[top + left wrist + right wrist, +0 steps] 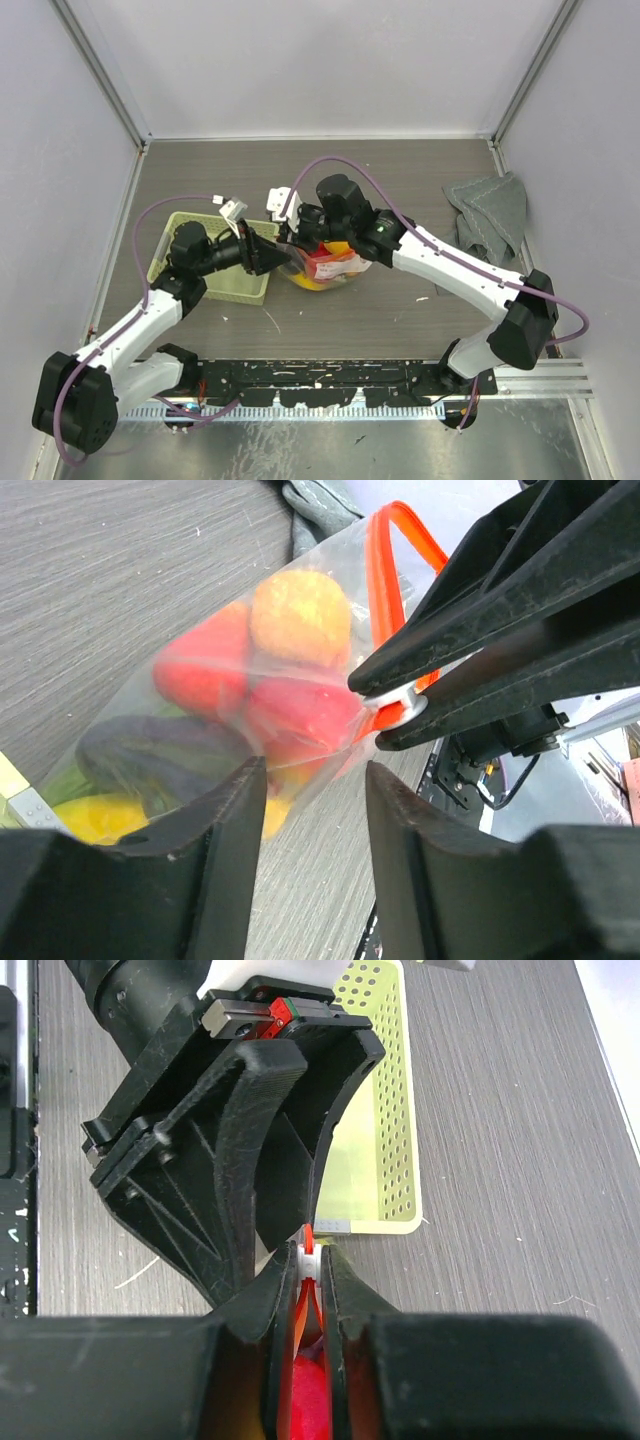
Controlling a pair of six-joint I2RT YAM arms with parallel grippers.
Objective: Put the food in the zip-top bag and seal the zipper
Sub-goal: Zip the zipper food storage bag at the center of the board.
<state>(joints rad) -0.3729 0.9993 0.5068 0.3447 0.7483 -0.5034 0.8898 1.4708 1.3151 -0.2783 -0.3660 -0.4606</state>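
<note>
The zipper's end is out past the open fingers of my left gripper, so my left gripper should pinch it beside the slider (378, 718) before my right gripper pulls the slider.
The clear zip-top bag (330, 266) lies at the table's middle, holding the food: red (200, 675), orange (300, 615), dark purple (150, 760) and yellow (95, 815) pieces. The red-orange zipper (380, 590) runs along its mouth. My right gripper (296, 240) is shut on the zipper's white slider (395, 702), also seen in the right wrist view (311, 1258), at the bag's left end. My left gripper (272, 258) is open (310, 775), its jaws just at the bag's edge below the slider, not closed on it.
The pale green basket (215, 262) stands under the left arm and shows behind the left gripper's fingers (250, 1160) in the right wrist view (385, 1110). A grey folded cloth (490, 225) lies at the right. Walls enclose the table.
</note>
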